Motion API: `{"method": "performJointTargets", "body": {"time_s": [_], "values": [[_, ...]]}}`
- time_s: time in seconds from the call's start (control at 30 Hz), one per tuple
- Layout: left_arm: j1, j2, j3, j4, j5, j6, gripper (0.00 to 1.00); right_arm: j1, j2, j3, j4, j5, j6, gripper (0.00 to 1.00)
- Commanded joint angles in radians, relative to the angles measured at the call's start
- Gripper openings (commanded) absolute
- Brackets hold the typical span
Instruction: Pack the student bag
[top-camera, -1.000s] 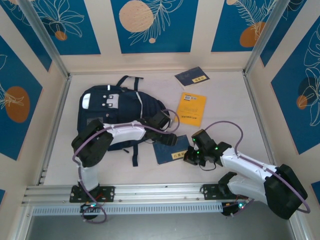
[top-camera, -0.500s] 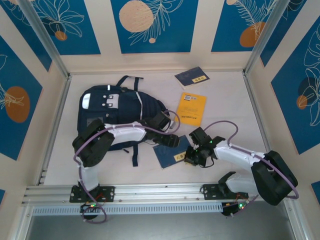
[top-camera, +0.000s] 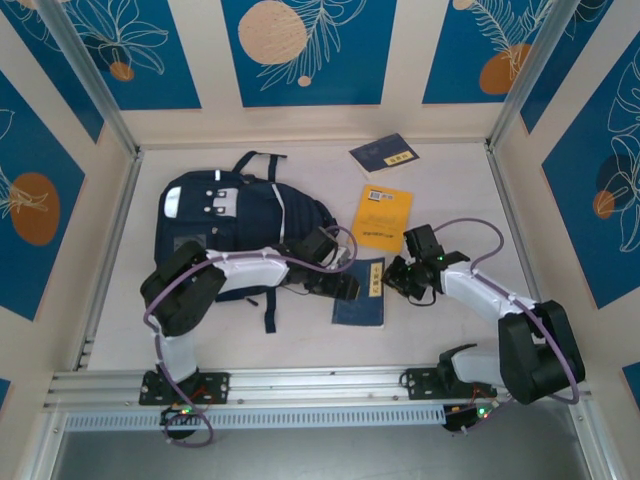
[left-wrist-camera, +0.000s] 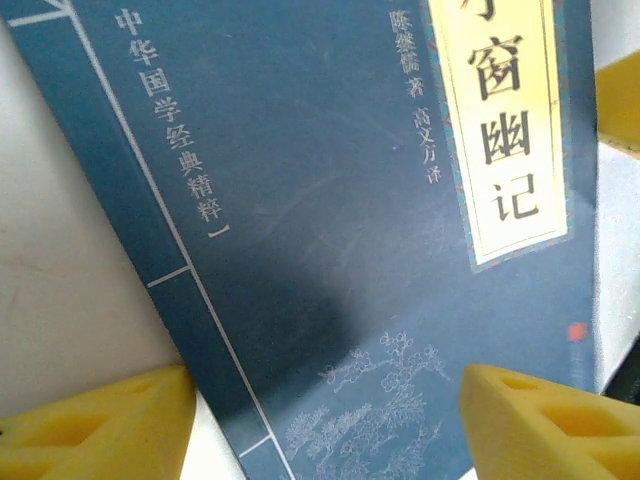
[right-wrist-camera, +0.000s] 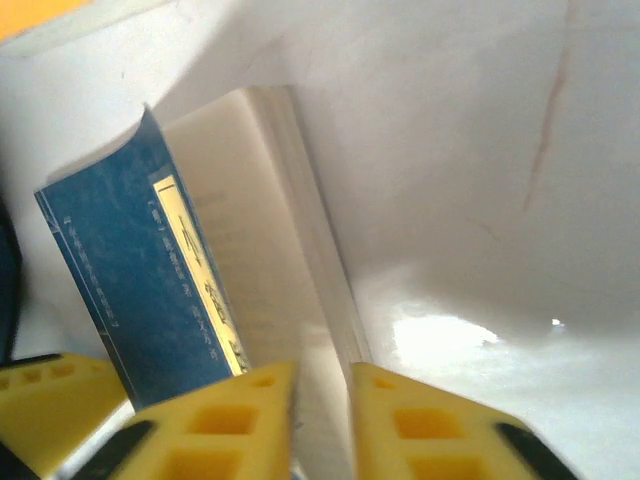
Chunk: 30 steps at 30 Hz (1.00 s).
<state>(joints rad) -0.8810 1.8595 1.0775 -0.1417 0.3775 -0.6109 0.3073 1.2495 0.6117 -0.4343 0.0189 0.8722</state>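
Observation:
I should open my right gripper, since the blue cover curls up away from the pages, and take the cover together with the page edge (right-wrist-camera: 318, 235) before I lift the book.
The student bag (top-camera: 235, 215) lies flat at the back left of the table, navy with a light grey patch. A blue book (top-camera: 358, 293) with a yellow title strip lies flat on the table just right of it. My left gripper (top-camera: 345, 285) hovers open over the book's left edge, and the cover (left-wrist-camera: 300, 200) shows between its yellow fingers (left-wrist-camera: 328, 390). My right gripper (top-camera: 393, 277) sits low at the book's right edge. Its jaws (right-wrist-camera: 322, 375) stand slightly apart, with the page edge (right-wrist-camera: 300, 230) running into the narrow gap. The blue cover (right-wrist-camera: 130, 270) curls up a little.
An orange book (top-camera: 383, 217) lies just behind the blue one. A dark book (top-camera: 384, 153) sits near the back wall. A bag strap (top-camera: 270, 310) trails toward the front. Walls close in the table on three sides.
The right gripper has moved back and right, turning the blue book from tilted to nearly straight. Its jaws have parted from shut. The left gripper has stayed open over the book.

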Motion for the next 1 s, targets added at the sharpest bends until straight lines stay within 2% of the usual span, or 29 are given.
{"method": "performJointTargets", "body": {"time_s": [0.0, 0.1, 0.2, 0.27, 0.4, 0.5, 0.6, 0.77, 0.97], "values": [[-0.008, -0.031, -0.021, 0.013, 0.063, -0.024, 0.70, -0.022, -0.052, -0.026, -0.015, -0.026, -0.018, 0.35], [-0.007, -0.034, -0.026, 0.014, 0.050, -0.026, 0.69, -0.042, -0.080, -0.049, -0.007, -0.074, -0.032, 0.47], [-0.007, -0.033, -0.029, 0.017, 0.037, -0.032, 0.69, -0.063, -0.088, -0.055, -0.021, -0.090, -0.038, 0.48], [-0.008, -0.029, -0.028, 0.019, 0.033, -0.036, 0.69, -0.077, -0.098, -0.065, -0.018, -0.096, -0.032, 0.47], [-0.007, -0.031, -0.036, 0.021, 0.020, -0.037, 0.68, -0.096, -0.117, -0.081, -0.005, -0.097, -0.014, 0.32], [-0.007, -0.033, -0.041, 0.022, 0.021, -0.037, 0.67, -0.100, -0.114, -0.087, 0.010, -0.109, -0.017, 0.25], [-0.007, -0.030, -0.042, 0.028, 0.022, -0.038, 0.67, -0.100, -0.095, -0.087, 0.033, -0.144, -0.027, 0.25], [-0.007, -0.014, -0.039, 0.046, 0.042, -0.051, 0.65, -0.101, -0.003, -0.078, 0.127, -0.310, -0.081, 0.34], [-0.007, -0.016, -0.038, 0.048, 0.053, -0.057, 0.64, -0.099, 0.095, -0.063, 0.129, -0.285, -0.132, 0.34]]}}
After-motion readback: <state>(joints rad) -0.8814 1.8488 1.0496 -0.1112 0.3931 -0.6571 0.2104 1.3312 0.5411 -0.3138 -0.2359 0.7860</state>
